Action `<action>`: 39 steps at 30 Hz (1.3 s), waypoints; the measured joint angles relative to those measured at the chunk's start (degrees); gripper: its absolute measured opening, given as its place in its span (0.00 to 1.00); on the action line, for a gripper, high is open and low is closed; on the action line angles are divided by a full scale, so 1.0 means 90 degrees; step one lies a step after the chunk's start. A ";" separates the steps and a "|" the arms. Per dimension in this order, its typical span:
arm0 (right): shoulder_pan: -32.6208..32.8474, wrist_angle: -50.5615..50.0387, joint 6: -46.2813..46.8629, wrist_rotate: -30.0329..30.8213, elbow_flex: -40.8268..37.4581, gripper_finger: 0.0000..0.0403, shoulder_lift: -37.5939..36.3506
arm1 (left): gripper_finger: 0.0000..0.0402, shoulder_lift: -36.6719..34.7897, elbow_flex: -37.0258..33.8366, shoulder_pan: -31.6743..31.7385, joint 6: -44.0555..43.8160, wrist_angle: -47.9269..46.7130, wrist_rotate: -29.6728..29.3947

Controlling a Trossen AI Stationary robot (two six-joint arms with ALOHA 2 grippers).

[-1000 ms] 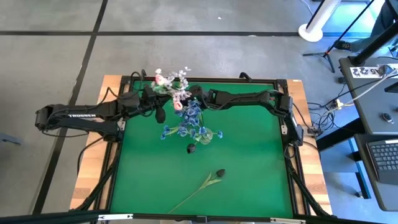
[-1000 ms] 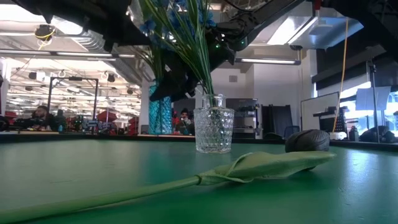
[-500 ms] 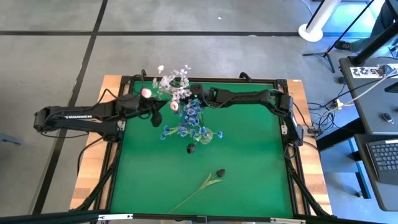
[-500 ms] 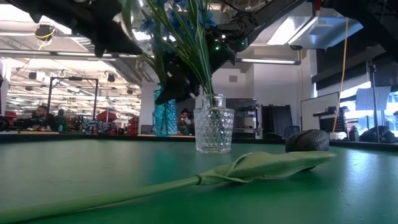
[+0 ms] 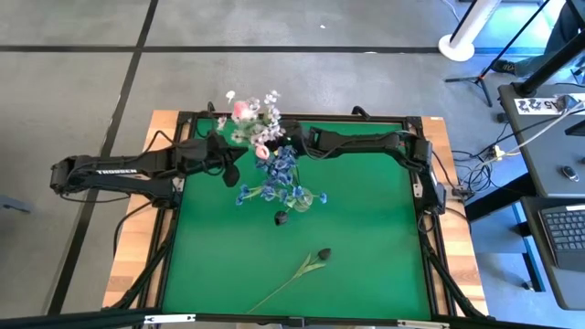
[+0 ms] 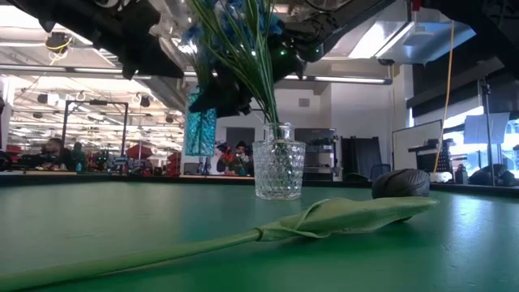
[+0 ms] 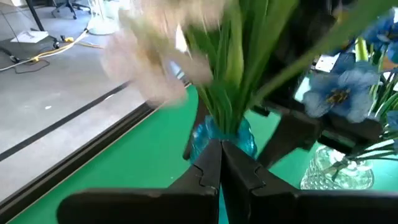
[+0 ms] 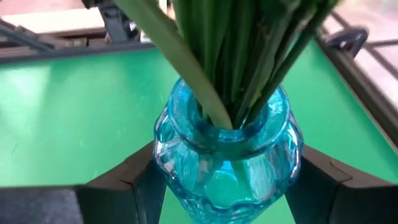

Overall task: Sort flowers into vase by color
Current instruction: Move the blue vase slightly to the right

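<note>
Next, I open my left gripper's shut fingers, which are down at the blue vase's neck, then move up and grab the pink flower's stalk higher up (image 7: pixel 236 59).
My right gripper (image 8: pixel 227 180) holds a blue glass vase (image 8: pixel 227 155) above the far part of the table; in the low view the blue vase (image 6: pixel 200 122) hangs over the mat. Pink and white flowers (image 5: pixel 249 117) stand in it on green stalks (image 8: pixel 236 56). My left gripper (image 7: pixel 221 152), shut, points at the vase's neck from the left. A clear vase (image 6: pixel 279 170) with blue flowers (image 5: pixel 279 174) stands mid-table. A near-black tulip (image 5: pixel 322 255) lies on the mat nearer the front. Another dark head (image 5: pixel 281 217) shows beside the clear vase. My right gripper has one finger (image 8: pixel 140 174) on each side of the blue vase's bulging body (image 8: pixel 186 168), below the neck. It comes nearly level from the table's right side. The vase is lifted clear of the mat, roughly upright. My left gripper's shut fingertips (image 7: pixel 211 155) lie right by the vase's neck; whether they touch it, I cannot tell.
The green mat (image 5: pixel 366 238) sits in a black frame (image 5: pixel 425 183) that both arms reach over. The lying tulip's long stalk and leaf (image 6: pixel 324 217) cross the front of the mat. Beyond the table stand a desk with a keyboard and a tripod.
The blue vase in my right gripper has risen: its base stood level with the table's far edge and now hangs clear above it. The pink and white flowers swung toward the table's left edge and back.
</note>
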 joint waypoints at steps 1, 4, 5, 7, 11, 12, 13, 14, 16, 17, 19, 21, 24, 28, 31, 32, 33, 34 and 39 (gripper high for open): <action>0.0002 -0.0051 -0.0002 0.0000 -0.0007 0.62 0.0000 | 0.00 -0.0004 0.0006 -0.0001 0.0004 0.0009 -0.0011; 0.0005 -0.0066 -0.0002 -0.0002 -0.0007 0.62 0.0002 | 0.00 -0.0002 0.0007 -0.0001 0.0004 0.0011 -0.0019; 0.0005 -0.0059 -0.0002 -0.0001 -0.0007 0.62 0.0002 | 0.00 -0.0004 0.0010 -0.0001 0.0001 0.0011 -0.0036; 0.0005 -0.0120 -0.0002 0.0000 -0.0009 0.62 0.0002 | 0.00 -0.0046 0.0010 0.0002 -0.0001 0.0015 -0.0061; 0.0005 -0.0180 -0.0002 0.0045 -0.0010 0.62 0.0002 | 0.00 -0.0275 0.0017 -0.0019 -0.0012 0.0042 -0.0063; 0.0005 -0.0204 -0.0002 0.0046 -0.0010 0.62 0.0002 | 0.00 -0.0354 0.0017 -0.0047 -0.0013 0.0042 -0.0067; 0.0005 -0.0237 -0.0002 0.0046 -0.0011 0.62 0.0004 | 0.00 -0.0442 0.0017 -0.0085 -0.0013 0.0042 -0.0069; 0.0005 -0.0256 -0.0002 0.0046 -0.0015 0.62 0.0008 | 0.00 -0.0549 0.0017 -0.0137 -0.0013 0.0047 -0.0064; 0.0002 -0.0263 -0.0002 0.0057 -0.0015 0.62 0.0010 | 0.00 -0.0763 0.0020 -0.0264 -0.0016 0.0061 0.0007; 0.0002 -0.0260 -0.0002 0.0060 -0.0015 0.62 0.0010 | 0.00 -0.0861 0.0022 -0.0349 -0.0012 0.0081 0.0045; 0.0000 -0.0259 -0.0002 0.0060 -0.0015 0.62 0.0010 | 0.00 -0.1016 0.0022 -0.0529 0.0013 0.0117 0.0156; 0.0000 -0.0260 -0.0003 0.0060 -0.0017 0.62 0.0012 | 0.00 -0.1076 0.0024 -0.0722 0.0139 0.0224 0.0176; 0.0000 -0.0260 -0.0002 0.0060 -0.0017 0.62 0.0015 | 0.03 -0.1051 0.0024 -0.0963 0.0382 0.0443 0.0178; 0.0000 -0.0259 -0.0004 0.0060 -0.0017 0.62 0.0015 | 0.14 -0.0816 0.0032 -0.1147 0.0735 0.0788 0.0038; 0.0000 -0.0260 -0.0002 0.0059 -0.0019 0.62 0.0017 | 0.23 -0.0695 0.0033 -0.1161 0.0970 0.1078 -0.0409; 0.0000 -0.0261 -0.0003 0.0056 -0.0019 0.62 0.0018 | 0.25 -0.0675 0.0034 -0.1160 0.1045 0.1153 -0.0545; 0.0000 -0.0261 -0.0003 0.0053 -0.0022 0.62 0.0019 | 0.28 -0.0634 0.0034 -0.1159 0.1131 0.1267 -0.0648; 0.0000 -0.0263 -0.0003 0.0053 -0.0022 0.62 0.0019 | 0.30 -0.0582 0.0034 -0.1159 0.1196 0.1423 -0.0677; 0.0000 -0.0263 -0.0004 0.0048 -0.0022 0.62 0.0019 | 0.36 -0.0401 0.0034 -0.1161 0.1510 0.2012 -0.0683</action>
